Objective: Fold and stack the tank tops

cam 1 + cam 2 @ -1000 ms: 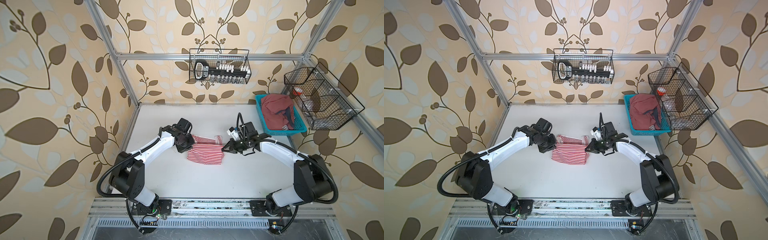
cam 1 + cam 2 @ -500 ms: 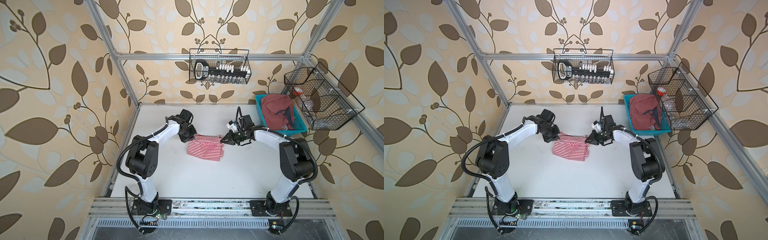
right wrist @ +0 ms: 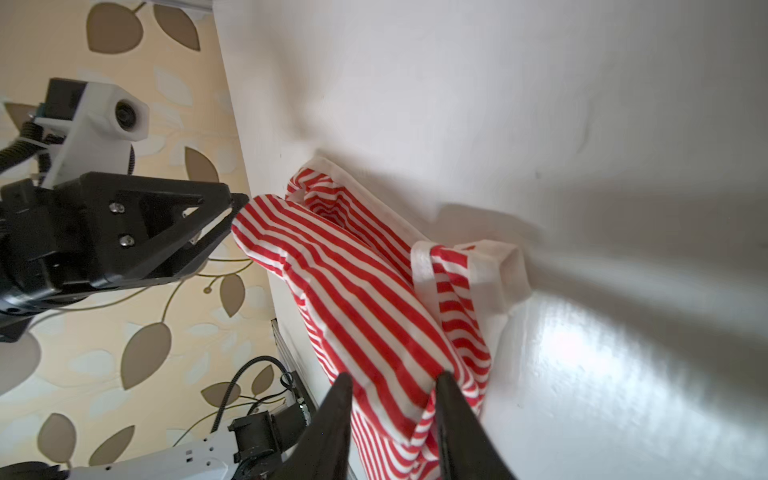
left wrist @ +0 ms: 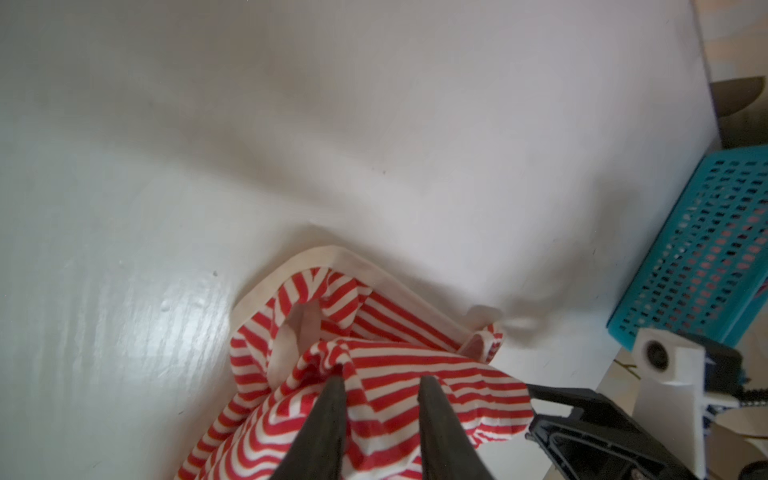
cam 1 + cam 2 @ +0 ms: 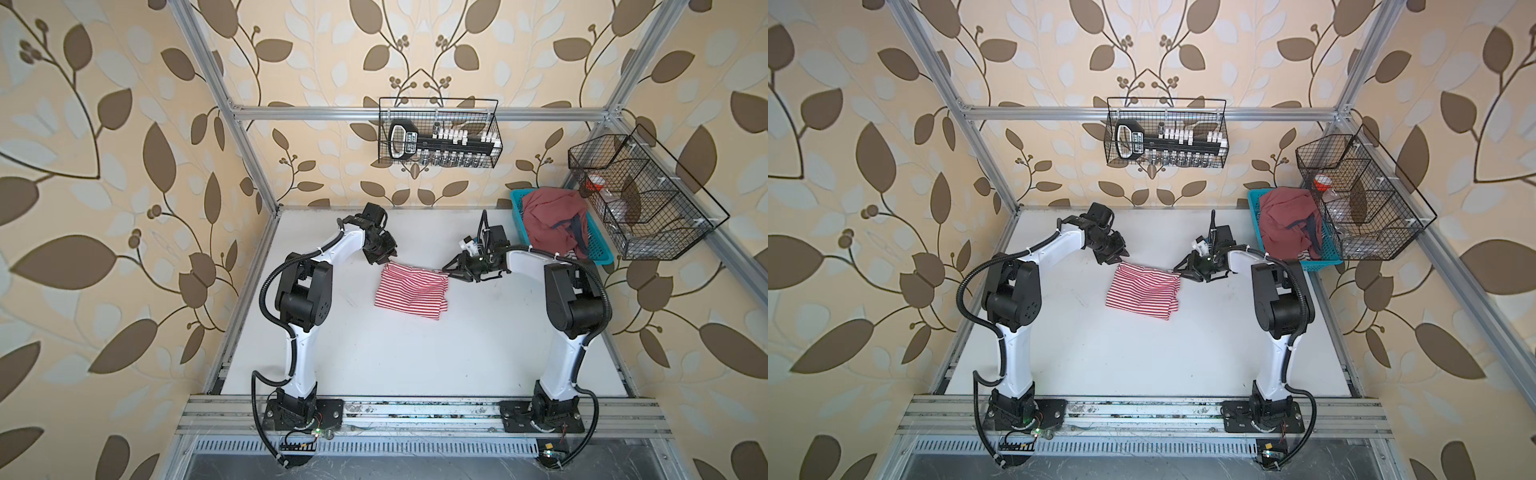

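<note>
The beige trim pokes out rumpled past the striped top layer, so it's too early for the robot's left gripper to move away from the tank top (image 4: 340, 352).
The red-and-white striped tank top (image 5: 411, 291) (image 5: 1142, 293) lies folded into a rough rectangle on the white table in both top views. My left gripper (image 5: 387, 261) (image 4: 380, 376) is at its back left corner, my right gripper (image 5: 446, 271) (image 3: 395, 376) at its back right corner. Each wrist view shows the jaws apart over the striped cloth (image 4: 374, 399) (image 3: 374, 291), open and not pinching it. The dusty red tank top (image 5: 548, 220) (image 5: 1287, 220) lies bunched in the teal basket (image 5: 600, 255) (image 5: 1327, 262).
The teal basket (image 4: 698, 249) stands at the table's back right. A black wire basket (image 5: 436, 141) with tools hangs on the back rail. Another wire basket (image 5: 640, 199) hangs on the right rail.
Both grippers carried the striped top's edge toward the back, leaving it as a neater rectangle. Their jaws were shut on the cloth and have now parted.
</note>
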`<state>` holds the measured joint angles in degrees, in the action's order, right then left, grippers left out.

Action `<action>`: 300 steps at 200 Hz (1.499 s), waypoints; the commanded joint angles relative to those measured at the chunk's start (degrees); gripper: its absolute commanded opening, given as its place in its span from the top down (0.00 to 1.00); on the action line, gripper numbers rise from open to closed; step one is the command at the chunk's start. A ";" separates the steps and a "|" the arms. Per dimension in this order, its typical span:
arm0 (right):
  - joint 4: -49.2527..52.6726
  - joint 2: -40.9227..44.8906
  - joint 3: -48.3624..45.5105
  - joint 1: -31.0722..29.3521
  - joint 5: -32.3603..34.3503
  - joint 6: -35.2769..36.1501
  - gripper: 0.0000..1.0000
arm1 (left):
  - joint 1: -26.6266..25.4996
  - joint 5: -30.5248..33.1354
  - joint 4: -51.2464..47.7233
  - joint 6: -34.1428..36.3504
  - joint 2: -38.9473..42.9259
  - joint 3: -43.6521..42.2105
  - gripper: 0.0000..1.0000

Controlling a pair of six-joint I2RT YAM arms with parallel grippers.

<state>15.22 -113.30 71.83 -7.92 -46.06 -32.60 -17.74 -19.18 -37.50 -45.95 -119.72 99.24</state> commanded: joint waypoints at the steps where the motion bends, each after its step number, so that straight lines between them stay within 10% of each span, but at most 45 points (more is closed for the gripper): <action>1: -3.04 3.17 0.91 0.45 1.77 -2.05 0.60 | 2.27 -0.22 -0.28 -1.15 -0.46 5.33 0.63; 54: -2.39 16.00 -6.52 -3.44 7.19 0.08 0.56 | 0.23 2.79 1.31 -0.63 10.36 -3.32 0.69; 123: -14.07 9.74 -11.40 -13.41 2.49 -5.17 0.86 | -8.82 -5.92 9.93 -2.33 12.01 -16.15 1.00; 300: -21.02 4.18 -20.15 -13.11 -1.29 -5.59 0.76 | -2.39 -11.75 9.59 -2.45 -7.65 2.15 0.95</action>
<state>-7.86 -111.02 52.23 -21.67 -46.61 -38.33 -21.06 -30.09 -26.76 -49.65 -129.62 99.46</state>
